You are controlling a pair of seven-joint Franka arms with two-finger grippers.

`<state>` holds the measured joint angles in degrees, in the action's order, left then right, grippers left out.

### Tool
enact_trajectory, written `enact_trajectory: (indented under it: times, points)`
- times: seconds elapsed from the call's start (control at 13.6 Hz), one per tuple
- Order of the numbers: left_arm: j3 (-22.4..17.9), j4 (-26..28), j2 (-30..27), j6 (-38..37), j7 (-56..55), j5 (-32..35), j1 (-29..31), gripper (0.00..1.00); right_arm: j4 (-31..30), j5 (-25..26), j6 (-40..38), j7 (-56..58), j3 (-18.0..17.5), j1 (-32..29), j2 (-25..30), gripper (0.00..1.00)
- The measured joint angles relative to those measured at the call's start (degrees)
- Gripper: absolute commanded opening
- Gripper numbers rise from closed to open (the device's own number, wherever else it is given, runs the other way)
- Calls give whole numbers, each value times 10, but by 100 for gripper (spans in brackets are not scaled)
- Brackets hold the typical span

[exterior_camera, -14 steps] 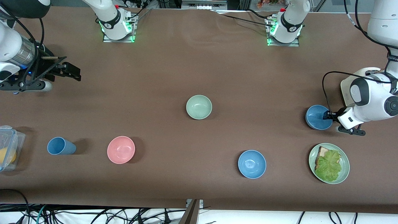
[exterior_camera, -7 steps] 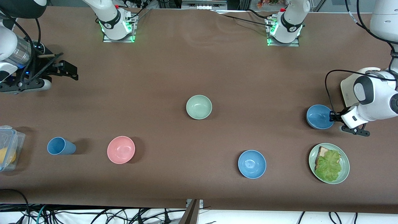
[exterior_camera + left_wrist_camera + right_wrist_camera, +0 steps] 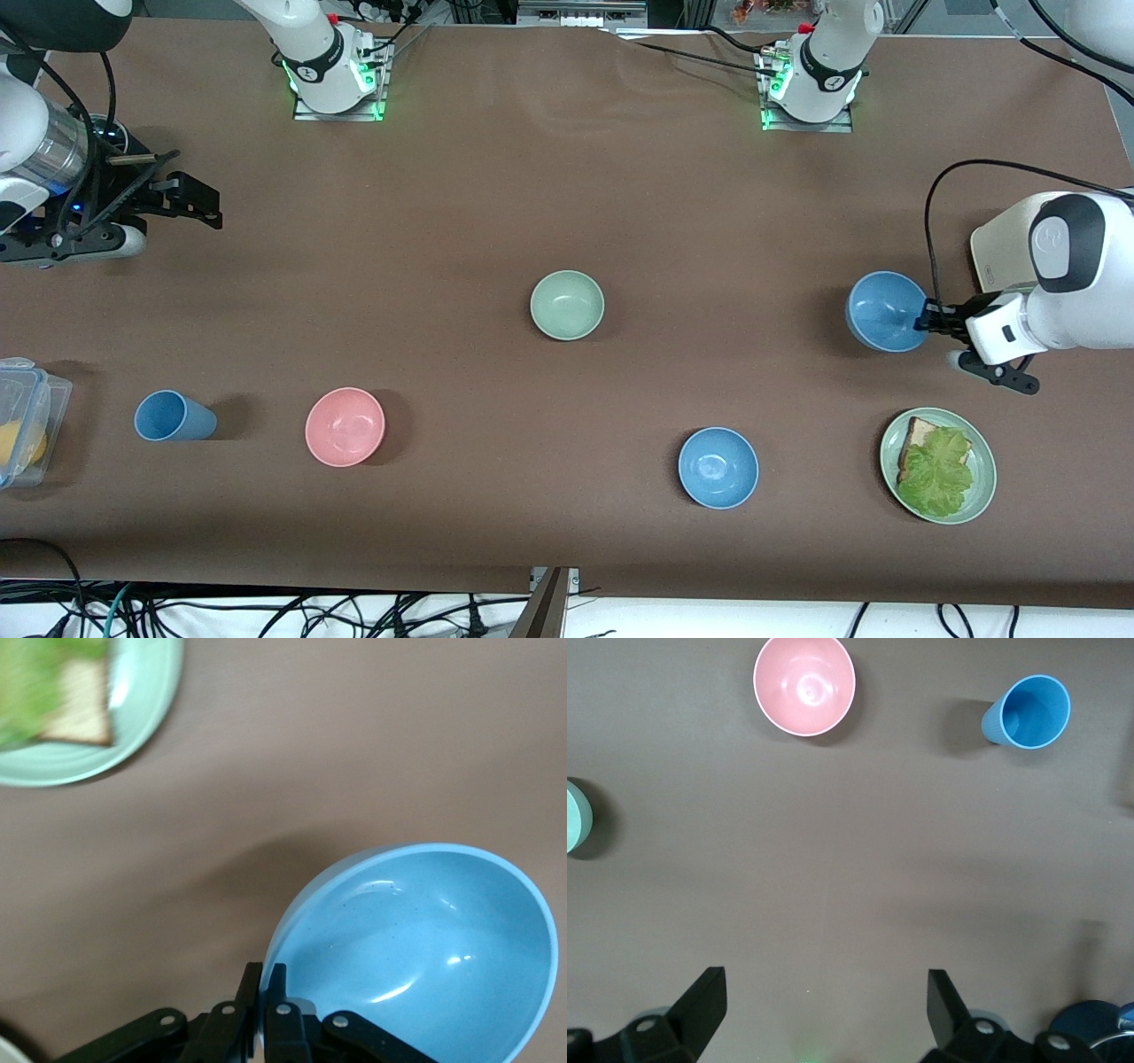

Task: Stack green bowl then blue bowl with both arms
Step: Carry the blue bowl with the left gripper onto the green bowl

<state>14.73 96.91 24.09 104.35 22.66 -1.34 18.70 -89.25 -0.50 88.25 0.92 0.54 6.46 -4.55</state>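
Observation:
My left gripper has the blue bowl, now tilted above the table. It will let go of it inside the pale green bowl (image 3: pixel 568 304) at the middle of the table.
The pale green bowl (image 3: pixel 567 304) sits upright at the table's middle; its edge shows in the right wrist view (image 3: pixel 576 816). My left gripper (image 3: pixel 926 316) is shut on the rim of a blue bowl (image 3: pixel 885 311) and holds it tilted above the table at the left arm's end. In the left wrist view the fingers (image 3: pixel 265 985) pinch that bowl's rim (image 3: pixel 416 948). A second blue bowl (image 3: pixel 718 467) sits nearer the camera. My right gripper (image 3: pixel 197 204) is open and empty, high over the table at the right arm's end, waiting.
A pink bowl (image 3: pixel 345 426) and a blue cup (image 3: pixel 173 416) lie toward the right arm's end. A green plate (image 3: pixel 983 478) with bread and lettuce sits near the held bowl. A clear plastic box (image 3: pixel 22 425) stands at the table's edge. A white object (image 3: pixel 1005 244) lies by the left arm.
My left gripper has lifted the blue bowl off the table and carried it a little toward the table's middle, now tilted. The right arm has barely moved.

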Motion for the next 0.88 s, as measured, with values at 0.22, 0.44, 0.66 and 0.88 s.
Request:
enact_trajectory:
  times: [0.22, 0.44, 0.66, 0.88]
  points:
    - [110, -24, -1, -37, -144, -2, -2, 0, 0, 0, 0, 0, 0, 0, 0, 100]
    - [171, -37, 3, -37, -290, -2, -61, 0, 0, 1, 0, 0, 0, -1, 0, 100]
    - [169, -74, 42, -15, -425, -2, -173, 0, 1, 1, 0, 0, 0, -1, -1, 100]
    - [158, -137, 110, 20, -520, -2, -249, 0, 1, 1, 0, 0, 0, -1, -1, 100]
